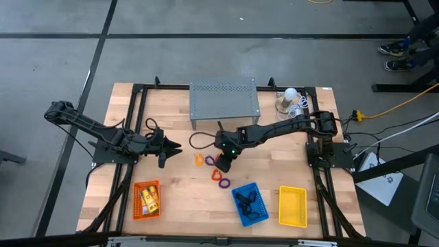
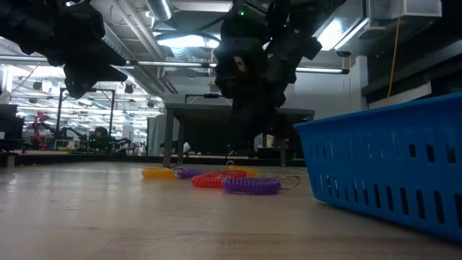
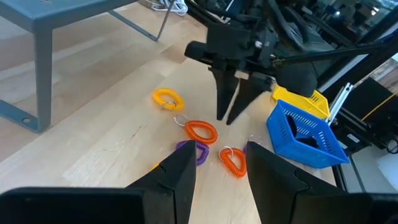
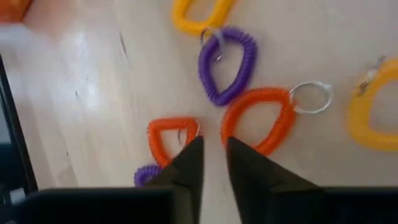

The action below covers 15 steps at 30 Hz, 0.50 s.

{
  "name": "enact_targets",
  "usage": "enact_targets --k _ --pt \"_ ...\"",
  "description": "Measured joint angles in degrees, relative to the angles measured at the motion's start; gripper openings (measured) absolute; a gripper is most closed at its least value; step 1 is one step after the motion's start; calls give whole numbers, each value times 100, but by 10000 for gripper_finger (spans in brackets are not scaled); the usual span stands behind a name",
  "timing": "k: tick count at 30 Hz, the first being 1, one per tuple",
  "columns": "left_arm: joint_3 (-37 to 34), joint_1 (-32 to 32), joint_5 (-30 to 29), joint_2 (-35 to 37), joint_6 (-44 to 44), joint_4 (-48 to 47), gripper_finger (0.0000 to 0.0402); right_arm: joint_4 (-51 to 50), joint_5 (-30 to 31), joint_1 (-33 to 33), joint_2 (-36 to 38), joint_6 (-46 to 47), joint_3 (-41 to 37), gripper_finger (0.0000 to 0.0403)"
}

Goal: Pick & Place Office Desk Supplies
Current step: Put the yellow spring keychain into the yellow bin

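The fingers of the robot's right gripper point at wood between the crowded orange loops, so the robot should open them and take the yellow loop lying apart (image 4: 364,88), by its ring end.
Several coiled loops lie flat on the wooden table: yellow (image 4: 199,14), purple (image 4: 227,62), orange (image 4: 258,119) with a key ring, and a smaller orange one (image 4: 169,138). My right gripper (image 4: 213,146) hangs just above them, slanting down, its tips a narrow gap apart with bare wood between them. From the left wrist view it (image 3: 227,117) stands over the orange loop (image 3: 200,131). My left gripper (image 1: 175,146) waits open at the left, clear of the table. Yellow-orange packets lie in the orange basket (image 1: 146,200). Black clips lie in the blue basket (image 1: 250,203).
A yellow basket (image 1: 293,206) stands right of the blue one near the front edge. A grey perforated shelf (image 1: 224,101) stands at the back middle, and a white bulb (image 1: 291,96) with its cord at the back right. A black cable (image 1: 199,140) loops behind the loops.
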<state>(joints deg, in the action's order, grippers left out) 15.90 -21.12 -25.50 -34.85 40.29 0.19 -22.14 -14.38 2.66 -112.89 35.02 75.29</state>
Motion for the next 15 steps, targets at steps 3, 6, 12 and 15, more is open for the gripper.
enact_targets --k 3,6,12,15 --pt "0 1 2 -1 -37 -8 134 -28 405 48 8 9 0 138" --pt "0 2 2 -2 -39 -8 134 -55 895 46 8 -55 0 190" --pt "0 1 4 -2 -13 -11 134 -317 1483 -60 -6 -275 0 236" --pt "0 0 4 -2 0 -13 134 -467 1484 -121 -51 -417 0 235"
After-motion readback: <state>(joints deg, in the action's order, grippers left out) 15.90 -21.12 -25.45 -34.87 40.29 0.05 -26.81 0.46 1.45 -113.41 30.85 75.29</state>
